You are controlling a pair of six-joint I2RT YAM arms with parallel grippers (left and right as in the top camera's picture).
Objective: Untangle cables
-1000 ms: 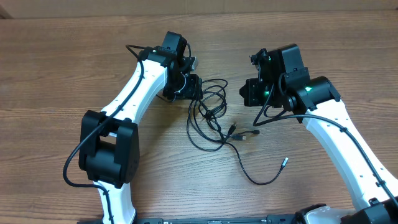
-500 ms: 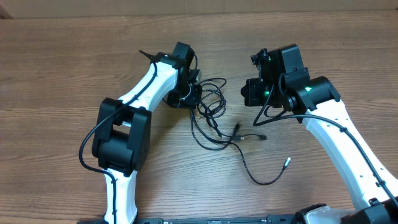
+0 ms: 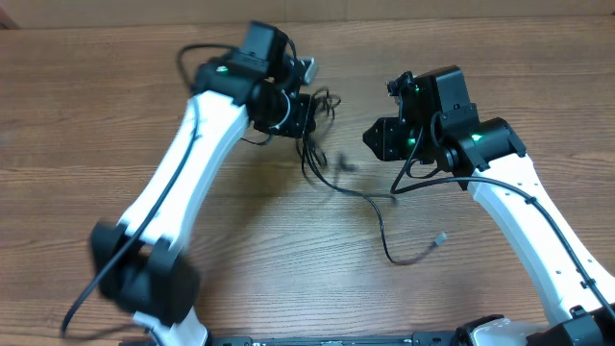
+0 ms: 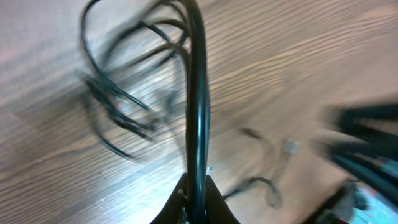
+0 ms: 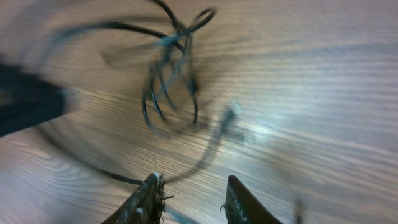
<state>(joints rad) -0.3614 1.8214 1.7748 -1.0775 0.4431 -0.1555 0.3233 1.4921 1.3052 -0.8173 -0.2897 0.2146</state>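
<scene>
Next, I take the upper loops (image 3: 328, 102) with my right gripper beside my left gripper before both grippers pull apart, as the cables hang bunched from my left gripper alone.
The cables (image 3: 322, 163) are thin black cords hanging in blurred loops from my left gripper (image 3: 304, 108), which is shut on one strand at the back centre of the table. In the left wrist view that strand (image 4: 198, 93) rises straight out of the closed gripper (image 4: 197, 190), with the loose loops (image 4: 124, 106) beyond it. One cord trails right to a silver-tipped plug (image 3: 440, 238). My right gripper (image 3: 371, 142) stands open just right of the bundle. In the right wrist view the gripper (image 5: 193, 196) holds nothing, and the loops (image 5: 171, 81) lie ahead of it.
The wooden table (image 3: 86, 115) carries only the cords. The left arm (image 3: 183, 173) stretches diagonally across the left half. The right arm (image 3: 538, 221) runs along the right side.
My left gripper has shut on a cable strand and pulled it back and up, dragging the loops and the trailing cord with it. The right gripper has opened.
</scene>
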